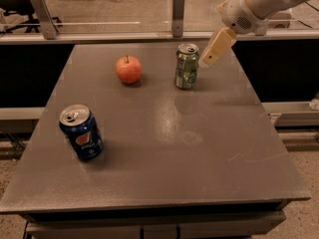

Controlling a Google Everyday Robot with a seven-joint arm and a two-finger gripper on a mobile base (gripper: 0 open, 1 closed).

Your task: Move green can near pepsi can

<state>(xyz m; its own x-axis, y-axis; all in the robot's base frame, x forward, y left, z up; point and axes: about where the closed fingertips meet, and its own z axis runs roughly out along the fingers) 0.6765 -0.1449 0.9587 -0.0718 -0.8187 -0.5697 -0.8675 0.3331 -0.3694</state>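
My right gripper next goes to close on the green can's upper half (187, 59), just below its top.
The green can (187, 66) stands upright at the back of the grey table (199, 153), right of centre. The pepsi can (81, 132) stands upright near the table's front left. My open right gripper hangs from the white robot arm at the upper right, just right of the green can's top and a little above the table. It does not touch the can.
A red apple (128, 69) sits at the back, left of the green can. A rail with metal posts (178, 13) runs behind the table. The table's right edge lies close under the arm.
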